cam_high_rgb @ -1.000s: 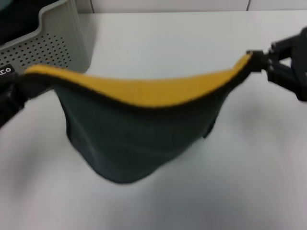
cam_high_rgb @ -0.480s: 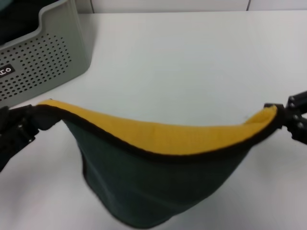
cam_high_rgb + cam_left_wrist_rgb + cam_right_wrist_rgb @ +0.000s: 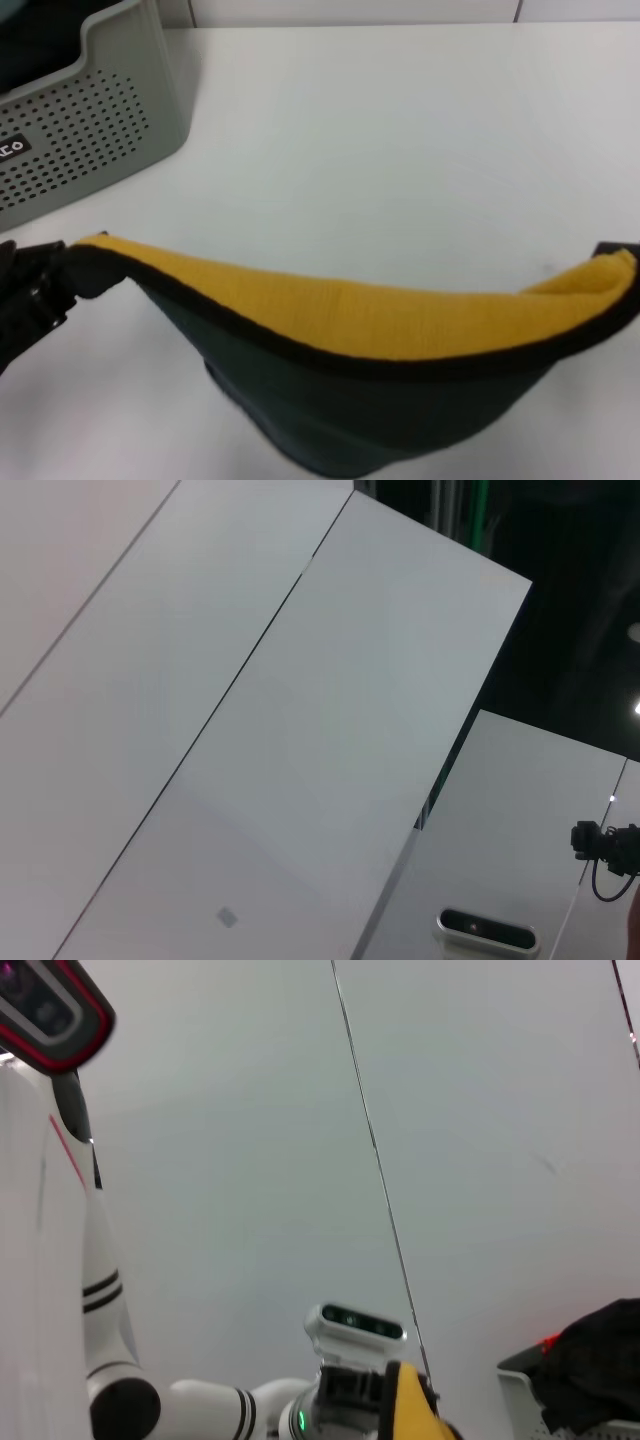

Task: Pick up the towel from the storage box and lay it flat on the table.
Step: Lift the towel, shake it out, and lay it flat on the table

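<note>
Next, I let go of the towel corner in my left gripper on the table [image 3: 215, 152] next to the storage box.
The towel [image 3: 350, 330] hangs stretched between my two grippers above the table [image 3: 400, 130], yellow-orange side facing up and back, dark green-grey side sagging toward the near edge. My left gripper [image 3: 52, 272] is shut on the towel's left corner at the left edge of the head view. My right gripper [image 3: 612, 250] holds the right corner; only a dark tip of it shows at the right edge. The right wrist view shows a yellow towel corner [image 3: 405, 1405] in the left gripper [image 3: 360, 1390]. The storage box [image 3: 90, 110] stands at the far left.
The storage box's rim [image 3: 515, 1385] shows in the right wrist view with something dark [image 3: 595, 1355] in it. The left wrist view shows white panels, a dark background, a camera at the bottom and a black device with a cable at the right, none of the task's things.
Both grippers have moved toward the near edge and farther apart, carrying the towel with them. The right gripper has slid almost out of the head view.
</note>
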You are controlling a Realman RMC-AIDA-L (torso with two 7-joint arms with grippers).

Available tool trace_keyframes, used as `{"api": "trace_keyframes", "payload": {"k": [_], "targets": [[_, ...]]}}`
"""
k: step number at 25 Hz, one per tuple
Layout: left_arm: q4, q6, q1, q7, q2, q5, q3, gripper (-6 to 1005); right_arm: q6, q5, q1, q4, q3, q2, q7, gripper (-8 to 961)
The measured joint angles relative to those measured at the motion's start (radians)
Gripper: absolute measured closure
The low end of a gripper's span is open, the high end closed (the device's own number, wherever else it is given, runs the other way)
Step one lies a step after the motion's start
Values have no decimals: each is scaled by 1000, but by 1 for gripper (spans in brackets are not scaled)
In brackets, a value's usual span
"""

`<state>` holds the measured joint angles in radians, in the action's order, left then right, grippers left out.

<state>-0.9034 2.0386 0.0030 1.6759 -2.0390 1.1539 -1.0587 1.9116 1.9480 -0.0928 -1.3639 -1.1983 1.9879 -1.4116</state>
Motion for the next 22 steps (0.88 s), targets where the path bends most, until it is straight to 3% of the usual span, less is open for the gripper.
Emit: {"api": "trace_keyframes", "payload": {"k": [4, 7, 10, 13, 16, 19, 22], "targets": [[20, -3, 14, -19, 1, 11, 9, 973, 0, 8, 20, 30, -6, -2, -4, 945], [146, -14, -47, -100, -5, 89, 89, 972, -7, -10, -17, 161, 3, 0, -50, 945], [344, -55, -162, -214, 1, 216, 195, 972, -21, -73, -119, 371, 17, 0, -134, 945], [504, -196, -271, -331, 5, 302, 249, 971, -75, -183, -246, 603, 72, 7, -246, 945], [535, -377, -322, -365, -20, 327, 246, 971, -194, -262, -352, 791, 115, 15, -365, 944], [542, -546, -377, -421, -51, 360, 244, 970, -287, -279, -388, 833, 116, 20, -423, 944], [588, -655, -427, -496, -58, 362, 247, 970, -511, -294, -420, 840, 100, 36, -451, 944]]}}
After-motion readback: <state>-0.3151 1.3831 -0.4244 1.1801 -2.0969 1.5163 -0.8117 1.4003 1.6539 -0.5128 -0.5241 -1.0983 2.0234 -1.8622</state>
